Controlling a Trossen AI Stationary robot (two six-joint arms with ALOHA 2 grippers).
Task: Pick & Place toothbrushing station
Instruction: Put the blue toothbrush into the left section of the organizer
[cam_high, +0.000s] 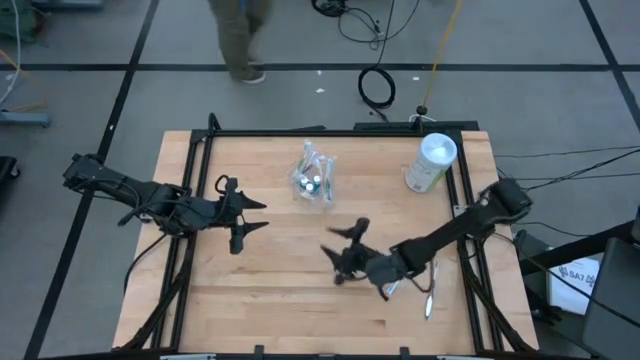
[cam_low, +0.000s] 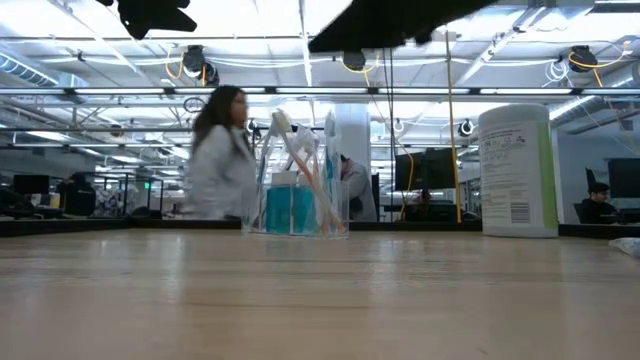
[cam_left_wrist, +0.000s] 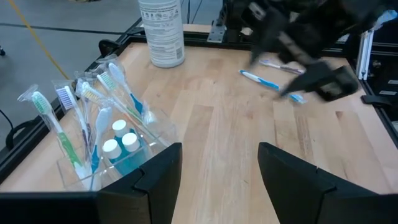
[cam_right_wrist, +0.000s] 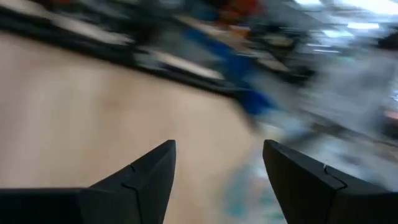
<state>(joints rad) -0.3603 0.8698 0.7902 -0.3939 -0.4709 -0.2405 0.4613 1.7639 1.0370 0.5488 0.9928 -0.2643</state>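
My right gripper is to grab the loose toothbrush next, the one nearer the middle of the table and partly under my right arm, by its handle (cam_high: 392, 287) just below the bristles.
A clear plastic cup (cam_high: 313, 178) stands on its base on the far middle of the table. It holds several blue, white and green toothbrushes (cam_left_wrist: 93, 118) and three small teal bottles. It also shows in the low view (cam_low: 295, 195). Two loose toothbrushes (cam_left_wrist: 270, 81) lie flat on the table at the right, beside my right arm (cam_high: 430, 292). My left gripper (cam_high: 262, 215) is open and empty, left of the cup and clear of the table. My right gripper (cam_high: 333, 242) is open and empty, near the table's middle, on the near side of the cup.
A tall white cylindrical canister (cam_high: 432, 162) stands at the far right corner. A black frame (cam_high: 330, 130) runs round the table's edges. A person (cam_low: 220, 155) walks past behind the table. Bare wood lies along the near edge.
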